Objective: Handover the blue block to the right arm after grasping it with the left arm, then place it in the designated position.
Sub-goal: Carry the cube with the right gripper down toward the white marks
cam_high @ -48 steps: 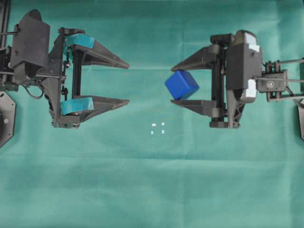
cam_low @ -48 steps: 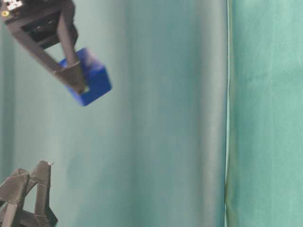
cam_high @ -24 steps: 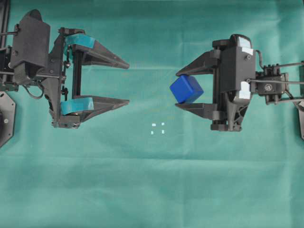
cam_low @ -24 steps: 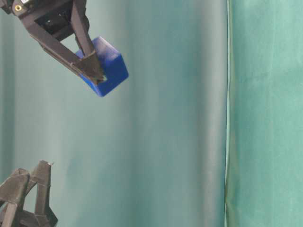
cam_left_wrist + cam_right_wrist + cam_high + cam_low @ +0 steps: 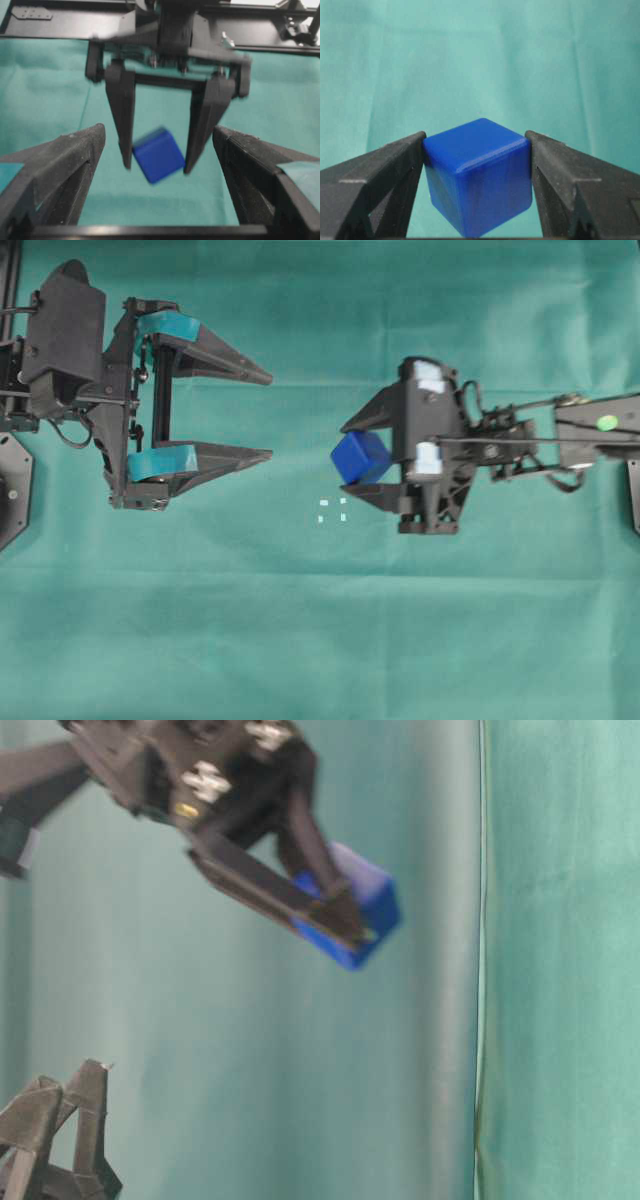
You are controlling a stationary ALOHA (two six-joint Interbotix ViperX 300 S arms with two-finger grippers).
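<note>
I should use my right gripper to set the blue block down on the green cloth [image 5: 328, 511], in among the white dots. The block is now held above the cloth.
The blue block [image 5: 360, 457] hangs above the cloth, with my right gripper [image 5: 345, 460] shut on it; both all-black fingers press its sides in the right wrist view, block [image 5: 477, 175], gripper [image 5: 475, 135]. It is held tilted, just up and right of the designated position [image 5: 333, 510], four white dots on the cloth. My left gripper [image 5: 270, 416], with teal-taped fingers, stands wide open and empty at the left, well apart from the block. Its wrist view looks between its own fingers [image 5: 75, 165] at the block [image 5: 159, 155] in the right gripper [image 5: 157, 167].
Green cloth [image 5: 320, 640] covers the whole table. In the table-level view the right gripper [image 5: 365, 930] carries the block [image 5: 360, 910] high up, and the left fingertips [image 5: 60, 1120] show at the bottom left. A cloth seam [image 5: 480, 960] runs vertically.
My right arm has moved left and forward with the block, tipping downward, toward the white dots. The left arm has stayed still and open.
</note>
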